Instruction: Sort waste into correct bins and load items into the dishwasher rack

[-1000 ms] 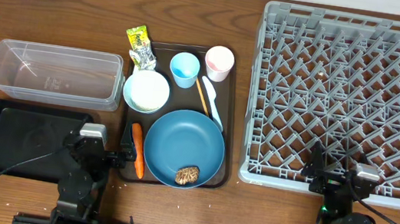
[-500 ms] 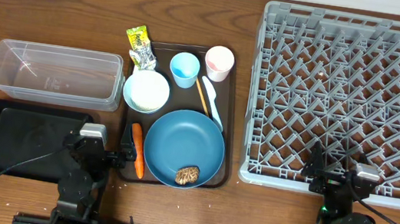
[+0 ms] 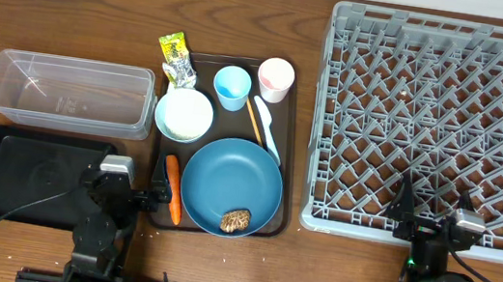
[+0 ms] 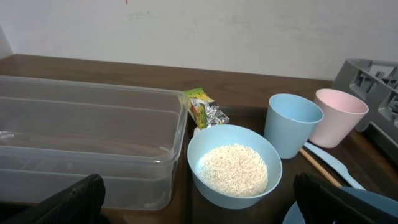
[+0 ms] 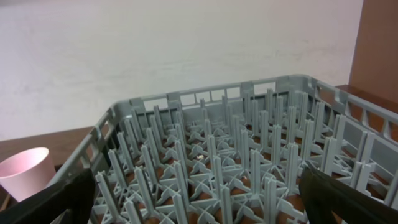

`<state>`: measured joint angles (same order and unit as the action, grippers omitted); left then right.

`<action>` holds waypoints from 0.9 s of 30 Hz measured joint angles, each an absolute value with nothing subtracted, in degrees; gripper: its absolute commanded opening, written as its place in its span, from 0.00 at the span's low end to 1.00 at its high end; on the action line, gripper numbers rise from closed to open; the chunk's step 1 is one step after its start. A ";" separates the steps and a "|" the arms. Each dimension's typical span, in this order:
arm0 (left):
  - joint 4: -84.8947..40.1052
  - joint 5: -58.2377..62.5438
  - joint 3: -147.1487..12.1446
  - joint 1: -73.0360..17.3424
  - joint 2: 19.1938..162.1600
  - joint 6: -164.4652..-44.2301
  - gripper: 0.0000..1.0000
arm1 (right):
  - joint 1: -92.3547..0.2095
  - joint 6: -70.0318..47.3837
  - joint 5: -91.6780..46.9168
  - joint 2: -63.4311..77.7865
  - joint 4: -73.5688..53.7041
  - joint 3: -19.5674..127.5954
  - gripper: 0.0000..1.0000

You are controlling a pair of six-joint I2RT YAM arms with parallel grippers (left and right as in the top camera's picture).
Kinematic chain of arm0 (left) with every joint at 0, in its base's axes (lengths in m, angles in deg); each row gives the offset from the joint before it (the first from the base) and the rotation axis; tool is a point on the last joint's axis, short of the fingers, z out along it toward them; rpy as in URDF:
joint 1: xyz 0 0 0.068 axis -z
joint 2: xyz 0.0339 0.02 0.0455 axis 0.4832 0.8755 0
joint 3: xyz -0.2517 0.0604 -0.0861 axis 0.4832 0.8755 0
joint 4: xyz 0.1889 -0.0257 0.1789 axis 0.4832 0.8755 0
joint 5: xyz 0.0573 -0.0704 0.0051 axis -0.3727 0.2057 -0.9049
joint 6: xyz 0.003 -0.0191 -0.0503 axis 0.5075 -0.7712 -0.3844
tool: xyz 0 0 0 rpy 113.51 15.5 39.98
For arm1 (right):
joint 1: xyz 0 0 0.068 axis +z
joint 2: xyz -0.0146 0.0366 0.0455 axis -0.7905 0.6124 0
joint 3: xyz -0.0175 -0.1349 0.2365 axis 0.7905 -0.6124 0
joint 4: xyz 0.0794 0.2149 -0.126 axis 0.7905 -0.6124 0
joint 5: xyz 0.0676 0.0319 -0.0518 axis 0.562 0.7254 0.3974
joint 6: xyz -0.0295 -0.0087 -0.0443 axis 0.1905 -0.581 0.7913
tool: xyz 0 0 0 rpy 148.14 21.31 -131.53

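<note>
The robot's left gripper needs to close on the rim of the light-blue cup [image 3: 215, 82] [image 4: 270, 107], at the side nearest the light-blue bowl of rice.
A blue plate [image 3: 231, 182] with a brown food piece [image 3: 235, 220] lies on the brown serving tray [image 3: 286, 180]. An orange carrot [image 3: 172, 189] lies beside it. The light-blue bowl [image 3: 184, 115] holds rice [image 4: 231, 168]. The light-blue cup [image 3: 231, 87], pink cup [image 3: 275, 78] and pale-blue knife [image 3: 268, 126] stand behind. The wrapper [image 3: 176, 60] lies off the tray's back left corner. The clear tub [image 3: 70, 93], black tray [image 3: 33, 176] and grey rack [image 3: 434, 126] hold nothing. My left gripper [image 3: 125, 191] is open by the carrot. My right gripper [image 3: 431, 218] is open at the rack's front edge.
A thin wooden stick [image 3: 252, 120] lies next to the knife. In the left wrist view the tub [image 4: 87, 143], bowl [image 4: 233, 165], wrapper [image 4: 204, 112] and both cups [image 4: 292, 124] lie ahead. The right wrist view shows rack pegs [image 5: 211, 168] and the pink cup [image 5: 22, 171].
The right wrist has shifted slightly to the right at the rack's front edge. The left arm and all objects have not moved.
</note>
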<state>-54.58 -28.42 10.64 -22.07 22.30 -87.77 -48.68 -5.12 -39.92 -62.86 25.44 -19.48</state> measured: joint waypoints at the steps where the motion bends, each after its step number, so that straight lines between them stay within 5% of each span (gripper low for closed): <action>1: -54.93 -28.40 10.70 -22.07 22.30 -87.83 0.98 | -48.68 -5.66 -39.27 -62.86 26.32 -19.48 0.99; 6: -57.70 -28.16 10.83 -22.07 22.36 -88.86 0.98 | -48.68 -7.24 -34.04 -62.86 29.55 -19.22 0.99; 11: -48.70 -27.75 1.48 -22.04 25.05 -89.12 0.98 | -48.68 -7.89 -31.24 -59.45 18.56 -11.68 0.99; 27: -8.15 -21.12 -56.07 -22.04 73.36 -90.79 0.98 | -48.68 -5.90 -21.08 -7.32 -20.26 46.44 0.99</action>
